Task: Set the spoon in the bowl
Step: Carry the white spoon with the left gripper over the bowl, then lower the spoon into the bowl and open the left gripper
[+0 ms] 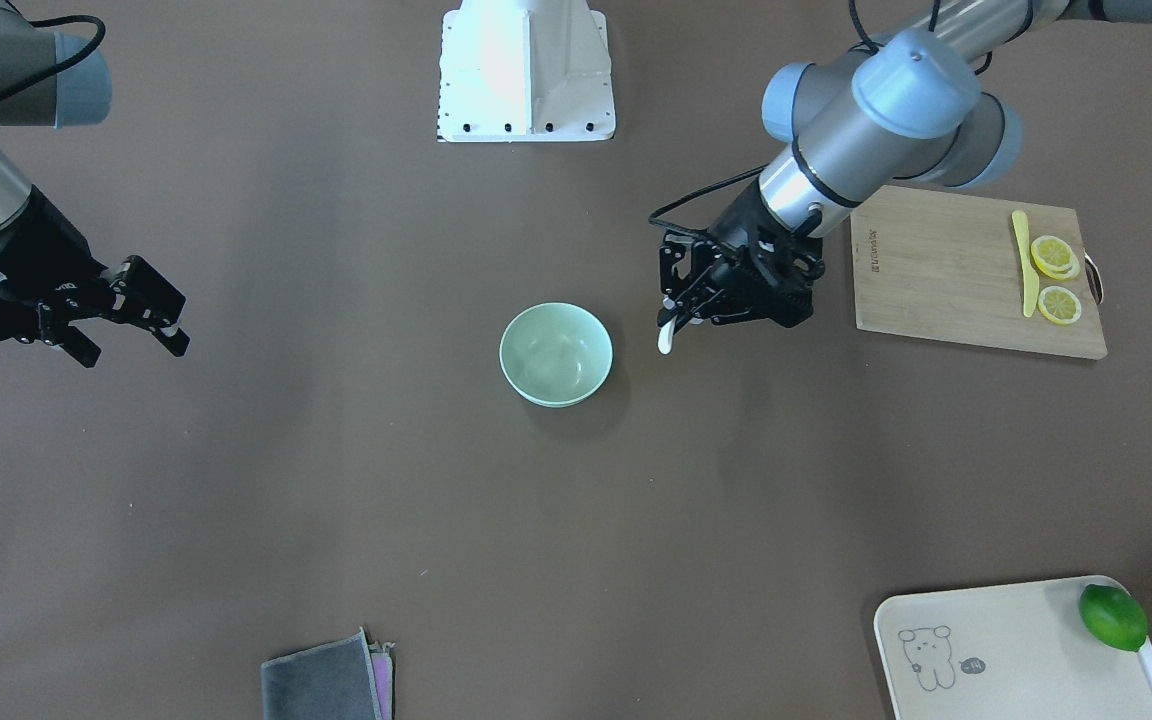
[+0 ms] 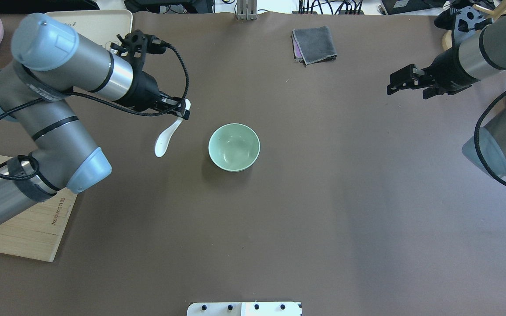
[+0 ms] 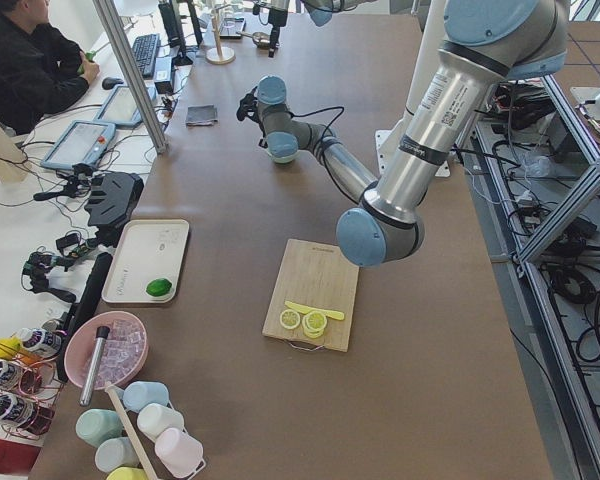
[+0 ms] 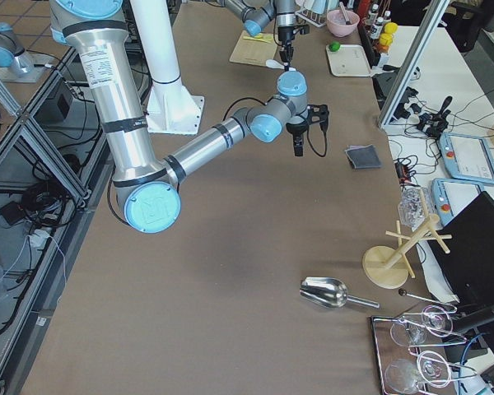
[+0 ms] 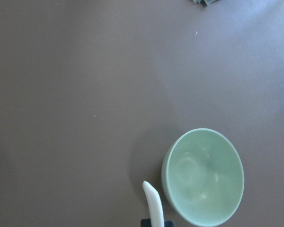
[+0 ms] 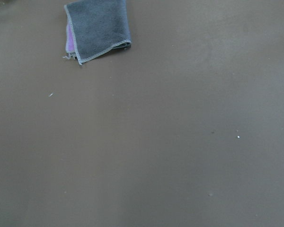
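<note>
Next, my left gripper lets go of the white spoon inside the mint-green bowl (image 1: pixel 542 378) (image 5: pixel 200 158), with the spoon's handle leaning over the bowl's rim that faces the grey cloth.
The pale mint-green bowl (image 1: pixel 556 352) stands empty and upright near the table's middle; it also shows in the overhead view (image 2: pixel 234 147) and the left wrist view (image 5: pixel 203 177). My left gripper (image 2: pixel 184 110) is shut on the handle end of the white spoon (image 2: pixel 165 139), which hangs slanted above the table just beside the bowl, apart from it. In the front-facing view the left gripper (image 1: pixel 684 308) covers most of the spoon (image 1: pixel 665 339). The handle tip (image 5: pixel 153 201) shows in the left wrist view. My right gripper (image 1: pixel 132 312) is open and empty, far from the bowl.
A wooden cutting board (image 1: pixel 936 275) holds a yellow knife (image 1: pixel 1024 265) and lemon slices (image 1: pixel 1055 258). A cream tray (image 1: pixel 996 650) carries a lime (image 1: pixel 1113 617). A folded grey cloth (image 2: pixel 314 44) lies at the operators' edge. The white robot base (image 1: pixel 526 70) stands opposite.
</note>
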`<state>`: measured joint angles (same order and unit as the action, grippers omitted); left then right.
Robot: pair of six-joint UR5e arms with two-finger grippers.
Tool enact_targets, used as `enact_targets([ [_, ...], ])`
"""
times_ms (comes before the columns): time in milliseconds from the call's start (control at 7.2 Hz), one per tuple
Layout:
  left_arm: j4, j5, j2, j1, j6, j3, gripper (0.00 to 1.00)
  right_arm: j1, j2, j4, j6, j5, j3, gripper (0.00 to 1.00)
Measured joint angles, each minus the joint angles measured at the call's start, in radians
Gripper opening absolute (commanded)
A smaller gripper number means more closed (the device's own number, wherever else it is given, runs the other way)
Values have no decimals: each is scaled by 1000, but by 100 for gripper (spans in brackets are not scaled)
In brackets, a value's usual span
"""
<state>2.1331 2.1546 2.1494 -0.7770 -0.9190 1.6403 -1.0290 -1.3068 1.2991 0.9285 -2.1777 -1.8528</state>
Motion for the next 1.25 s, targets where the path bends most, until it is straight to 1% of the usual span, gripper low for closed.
enact_targets([
  [278, 19, -69, 101, 36, -31, -84, 0, -53, -10, 101, -119, -50, 6, 100],
  [556, 111, -195, 175, 92, -55, -207, 0, -97, -32, 174, -203, -85, 3, 100],
  [694, 156, -239, 213, 114, -68, -279, 0, -120, -47, 186, -215, -117, 4, 100],
  [833, 189, -277, 229, 137, -76, -324, 0, -137, -65, 189, -217, -138, 3, 100],
  [1111, 213, -312, 228, 164, -107, -357, 0, -149, -79, 189, -212, -146, 2, 100],
  [1250, 216, -315, 216, 168, -118, -356, 28, -150, -79, 189, -211, -147, 1, 100],
])
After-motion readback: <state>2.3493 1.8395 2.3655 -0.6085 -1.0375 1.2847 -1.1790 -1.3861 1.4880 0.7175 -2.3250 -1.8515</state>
